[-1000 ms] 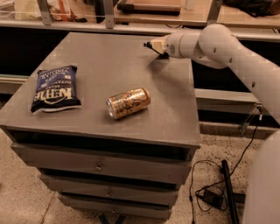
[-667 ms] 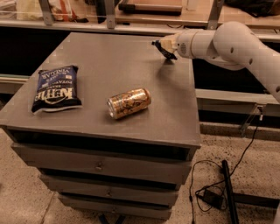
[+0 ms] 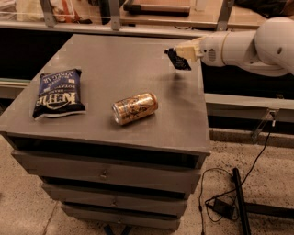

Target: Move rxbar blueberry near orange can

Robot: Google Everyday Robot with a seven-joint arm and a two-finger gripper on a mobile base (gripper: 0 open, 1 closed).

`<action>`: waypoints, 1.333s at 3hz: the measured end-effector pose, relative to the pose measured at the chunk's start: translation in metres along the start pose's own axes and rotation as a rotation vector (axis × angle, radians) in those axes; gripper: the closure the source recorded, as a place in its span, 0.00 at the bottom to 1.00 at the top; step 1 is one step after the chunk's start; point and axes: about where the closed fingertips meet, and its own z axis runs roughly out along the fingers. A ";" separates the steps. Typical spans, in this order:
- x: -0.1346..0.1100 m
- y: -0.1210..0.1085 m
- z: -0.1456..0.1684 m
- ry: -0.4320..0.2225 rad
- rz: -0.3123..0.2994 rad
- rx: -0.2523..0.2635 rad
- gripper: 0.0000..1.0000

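Note:
My gripper has the rxbar blueberry, hanging a little above the surface. Next, I put it down on the cabinet top, just off the orange can's right end [image 3: 168, 96].
The orange can [image 3: 135, 108] lies on its side near the middle front of the grey cabinet top [image 3: 115, 64]. My gripper [image 3: 182, 51] is at the cabinet's right side, well behind and to the right of the can. It is shut on the rxbar blueberry [image 3: 178, 59], a small dark navy bar that hangs from the fingers a little above the surface, casting a shadow below.
A blue chip bag [image 3: 58, 93] with white lettering lies at the front left of the cabinet top. A counter with metal posts [image 3: 112, 13] runs behind. Cables and a dark adapter [image 3: 223, 207] lie on the floor at the right.
The gripper has lifted the rxbar off the back right of the cabinet top and carried it slightly forward. The can and chip bag have not moved.

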 end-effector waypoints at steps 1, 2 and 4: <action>0.006 0.038 -0.029 0.002 0.011 -0.147 1.00; 0.010 0.071 -0.057 -0.009 0.042 -0.293 1.00; 0.017 0.113 -0.075 -0.027 0.085 -0.489 0.99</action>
